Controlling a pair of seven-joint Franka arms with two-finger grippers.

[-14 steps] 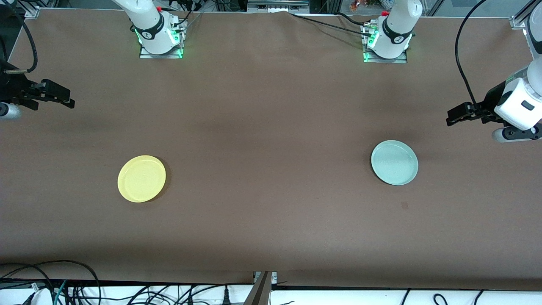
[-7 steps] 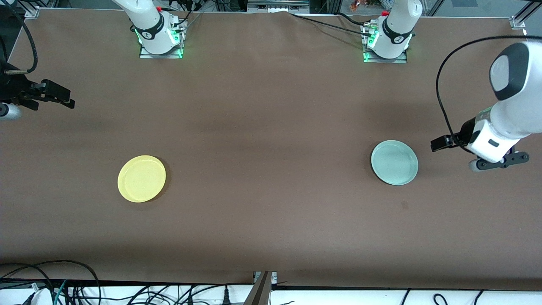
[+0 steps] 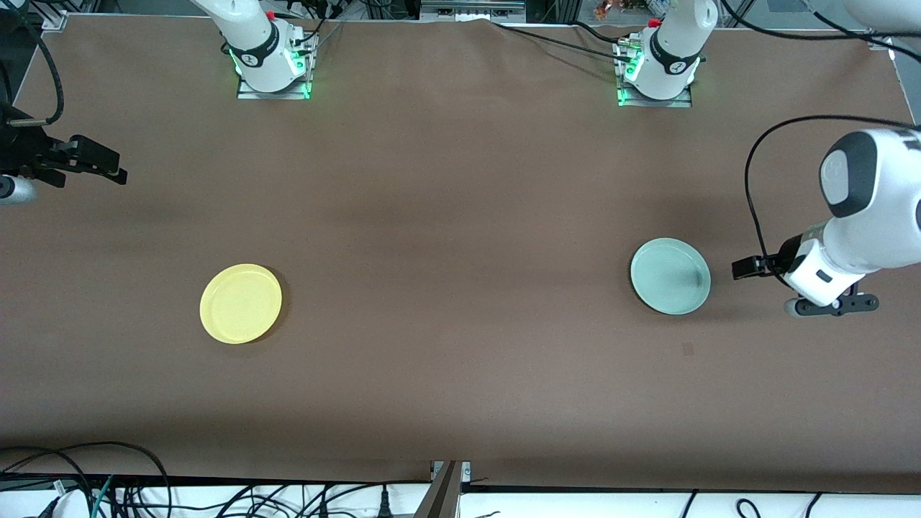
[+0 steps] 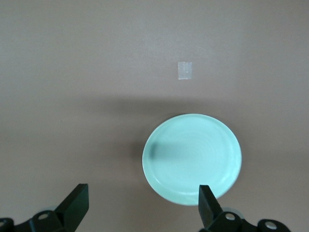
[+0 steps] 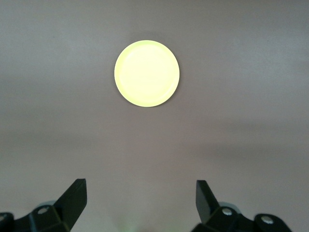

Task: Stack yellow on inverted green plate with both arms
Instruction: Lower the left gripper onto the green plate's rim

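Note:
The robot's left gripper should next grasp the rim of the green plate (image 3: pixel 709 273) (image 4: pixel 144 165), on its side farthest from the yellow plate.
The yellow plate (image 3: pixel 240 303) lies flat on the brown table toward the right arm's end, and it also shows in the right wrist view (image 5: pixel 147 73). The green plate (image 3: pixel 670 276) lies hollow side up toward the left arm's end. My left gripper (image 3: pixel 745 268) hangs open over the cloth just beside the green plate (image 4: pixel 192 158), on the side of the left arm's table end. Nothing is between its jaws (image 4: pixel 142 202), and one fingertip (image 4: pixel 206 199) stands close to the plate's rim. My right gripper (image 3: pixel 114 171) waits open and empty (image 5: pixel 140 198) at the right arm's table end, well away from the yellow plate.
A small square of tape (image 3: pixel 687 349) is stuck to the cloth, nearer to the front camera than the green plate. Both arm bases (image 3: pixel 272 65) (image 3: pixel 656 72) stand along the table's back edge. Cables lie past the front edge.
The left arm has swung in from the table's end and come down beside the green plate. The right arm and both plates have not moved.

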